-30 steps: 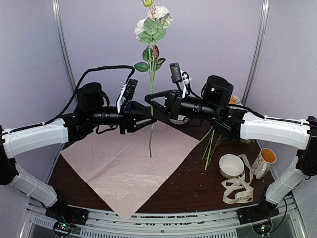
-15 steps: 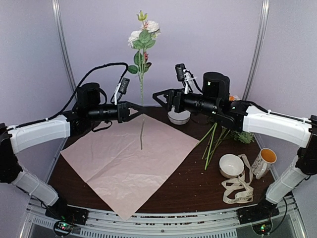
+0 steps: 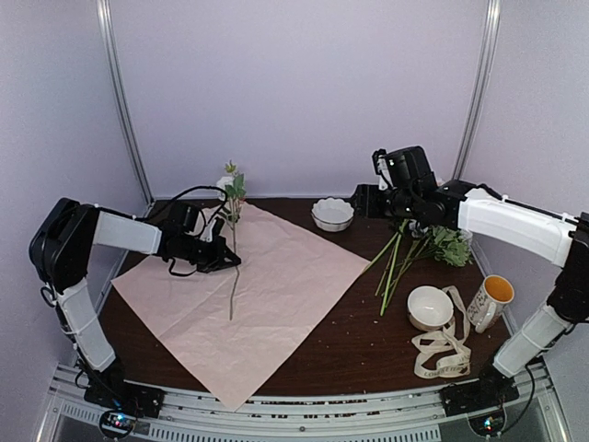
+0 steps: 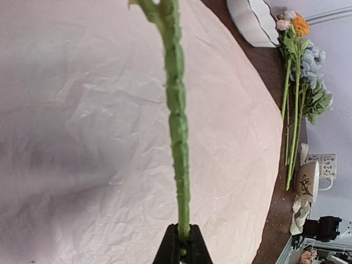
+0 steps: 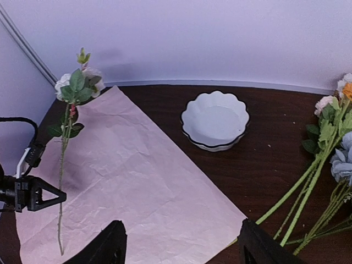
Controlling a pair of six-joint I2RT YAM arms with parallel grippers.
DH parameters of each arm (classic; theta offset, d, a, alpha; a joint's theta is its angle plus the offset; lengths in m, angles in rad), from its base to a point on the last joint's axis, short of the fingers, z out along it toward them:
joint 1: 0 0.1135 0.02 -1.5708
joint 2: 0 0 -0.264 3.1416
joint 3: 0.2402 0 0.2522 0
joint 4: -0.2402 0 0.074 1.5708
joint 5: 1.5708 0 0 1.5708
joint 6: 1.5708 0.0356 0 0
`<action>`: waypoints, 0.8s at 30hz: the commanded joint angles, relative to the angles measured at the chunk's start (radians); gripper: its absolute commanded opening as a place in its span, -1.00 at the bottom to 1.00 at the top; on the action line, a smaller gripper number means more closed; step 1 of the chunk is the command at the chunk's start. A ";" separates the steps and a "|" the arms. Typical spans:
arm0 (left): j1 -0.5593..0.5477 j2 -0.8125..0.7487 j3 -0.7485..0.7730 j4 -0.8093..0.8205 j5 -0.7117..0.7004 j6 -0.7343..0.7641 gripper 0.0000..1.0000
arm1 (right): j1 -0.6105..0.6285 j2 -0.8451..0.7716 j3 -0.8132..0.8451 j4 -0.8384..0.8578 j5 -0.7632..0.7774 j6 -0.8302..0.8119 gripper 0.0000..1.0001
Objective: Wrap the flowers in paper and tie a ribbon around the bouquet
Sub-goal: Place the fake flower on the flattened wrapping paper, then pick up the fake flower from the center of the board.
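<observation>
The orange flower beside the blue blooms is next, and my right gripper will go to it and close on the middle of its green stem (image 3: 394,255) (image 5: 308,198).
A single white-bloomed flower (image 3: 231,187) on a long green stem (image 4: 179,137) hangs tilted over the pink paper (image 3: 276,285), and my left gripper (image 3: 232,261) is shut on the stem partway down. In the left wrist view the black fingertips (image 4: 171,248) pinch the stem. The stem's lower end reaches the paper. My right gripper (image 3: 359,201) is open and empty, apart from the flower and above the back of the table; its fingers (image 5: 107,245) frame the paper's right edge. More flowers (image 3: 433,244) with blue and orange blooms lie on the table at the right. The cream ribbon (image 3: 442,354) lies crumpled at the front right.
A scalloped white bowl (image 3: 332,214) stands behind the paper's right corner. A round white bowl (image 3: 430,307) and a patterned cup (image 3: 492,299) sit next to the ribbon. The table is dark brown wood (image 3: 350,350), with grey walls close behind.
My right gripper opened, let go of the stem and drew back to the right. The left arm swung the flower from high in the air down onto the paper.
</observation>
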 commanded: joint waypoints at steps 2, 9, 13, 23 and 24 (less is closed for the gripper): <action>0.033 0.083 -0.009 0.088 -0.001 -0.058 -1.00 | -0.111 0.053 -0.039 -0.118 0.034 0.064 0.36; 0.032 0.065 -0.002 0.011 -0.065 -0.008 -0.45 | -0.180 0.120 -0.085 -0.099 0.029 0.107 0.31; 0.033 0.013 -0.018 -0.032 -0.122 0.008 -0.08 | -0.238 0.157 -0.105 -0.081 0.030 0.144 0.24; 0.028 -0.180 -0.079 -0.068 -0.270 0.008 0.17 | -0.326 0.374 0.051 -0.203 0.045 0.129 0.10; 0.025 -0.197 -0.079 -0.078 -0.287 0.016 0.18 | -0.328 0.395 0.071 -0.220 0.034 0.127 0.09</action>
